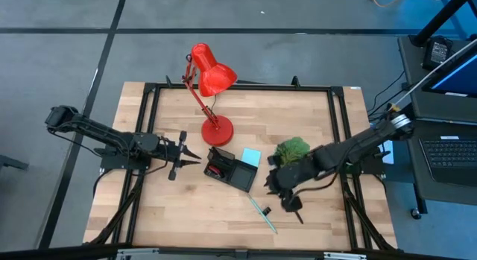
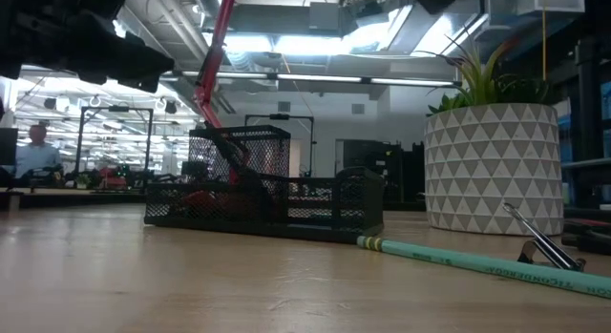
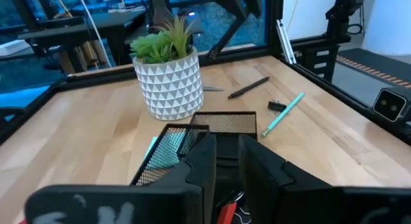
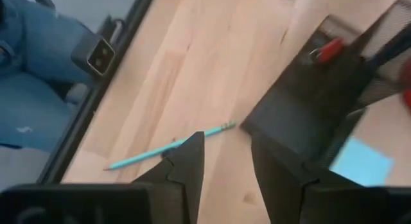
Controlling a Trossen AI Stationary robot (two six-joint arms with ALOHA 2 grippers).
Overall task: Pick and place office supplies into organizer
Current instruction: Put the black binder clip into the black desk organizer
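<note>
The small black clip [image 1: 266, 211] [image 4: 169, 149] beside the middle of the teal pencil is next, and my right gripper should go down to it and close there.
The organizer [image 1: 232, 170], a low black mesh tray, stands mid-table with a small red object [image 4: 331, 48] inside it. A light blue sticky-note pad [image 1: 251, 156] lies flat by its far right corner. A teal pencil [image 1: 262, 213], a black pen [image 3: 247, 88] and a small black clip [image 3: 276, 106] lie on the wood toward the near right. My left gripper [image 3: 226, 163] points level at the organizer from the table's left, its fingers slightly apart and empty. My right gripper [image 4: 225, 156] hangs open above the pencil, slanting down, right of the organizer.
A red desk lamp [image 1: 212, 81] stands on its round base [image 1: 218, 130] behind the organizer. A green plant in a white patterned pot [image 3: 168, 83] sits right of the sticky pad, close to my right arm. Bare wood lies at the near left [image 1: 149, 215].
</note>
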